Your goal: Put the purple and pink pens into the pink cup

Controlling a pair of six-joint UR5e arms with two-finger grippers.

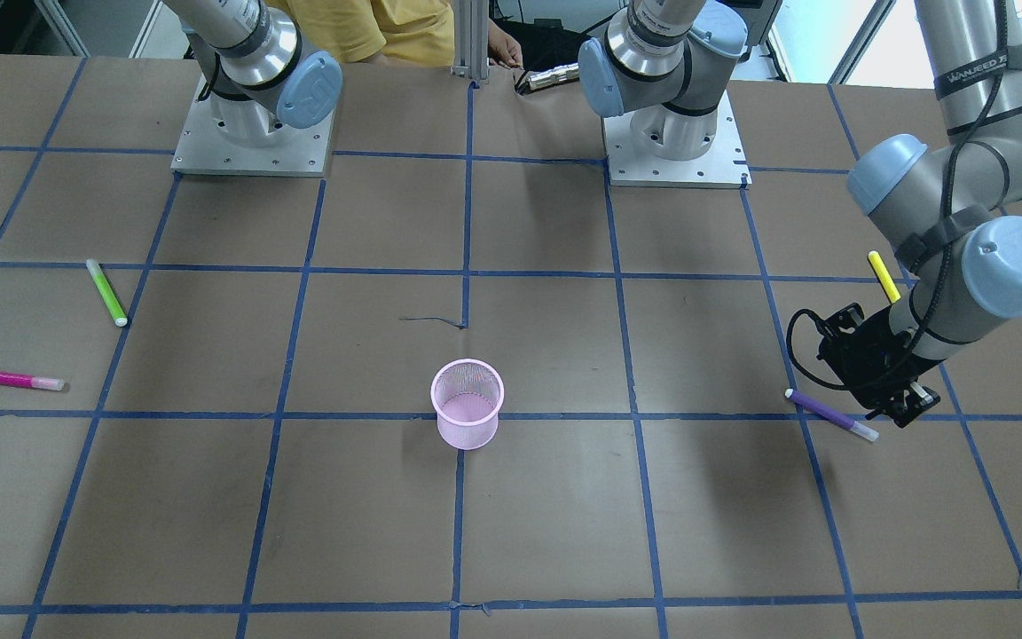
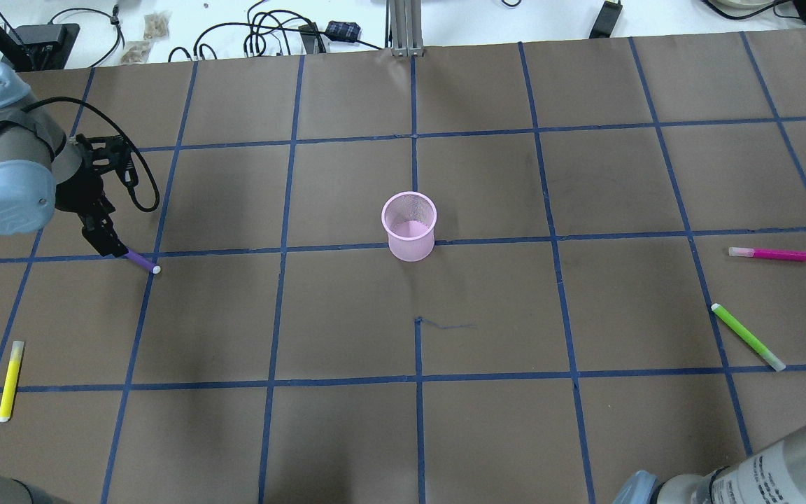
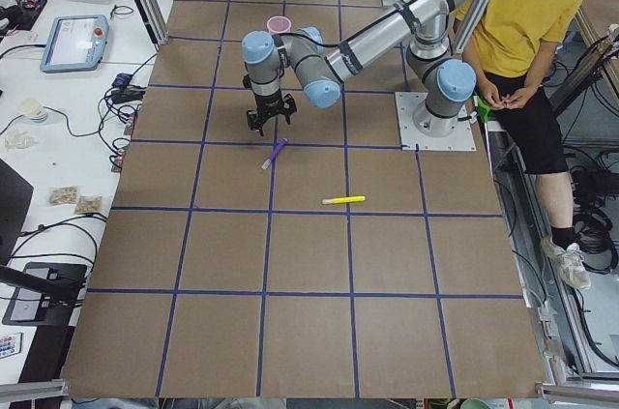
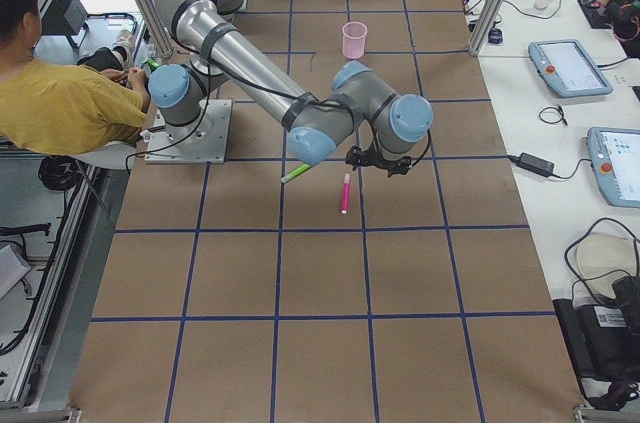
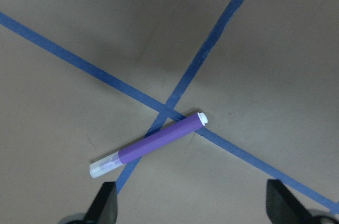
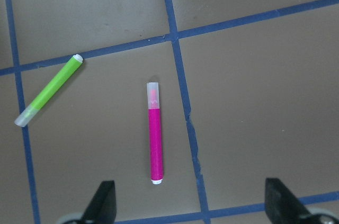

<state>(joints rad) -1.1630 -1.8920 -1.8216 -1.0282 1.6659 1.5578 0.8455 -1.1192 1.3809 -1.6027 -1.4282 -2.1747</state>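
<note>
The purple pen is next for my left gripper, which should go to it and close on its body's middle (image 1: 819,409) (image 5: 163,137), between the pen's white end and clear cap.
The pink mesh cup (image 2: 410,226) stands upright at the table's middle, also seen from the front (image 1: 467,404). The purple pen (image 2: 143,262) lies flat on a blue tape crossing at the robot's left. My left gripper (image 2: 105,241) hangs just above and beside it, open and empty. In the left wrist view the pen (image 5: 153,144) lies ahead of the open gripper (image 5: 193,198). The pink pen (image 2: 771,254) lies flat at the robot's right. In the right wrist view it (image 6: 154,134) lies below the open, empty right gripper (image 6: 190,198).
A yellow pen (image 2: 10,380) lies near the robot's left front. A green pen (image 2: 747,337) lies close to the pink pen, also in the right wrist view (image 6: 50,89). A person in a yellow shirt (image 3: 532,13) sits behind the arm bases.
</note>
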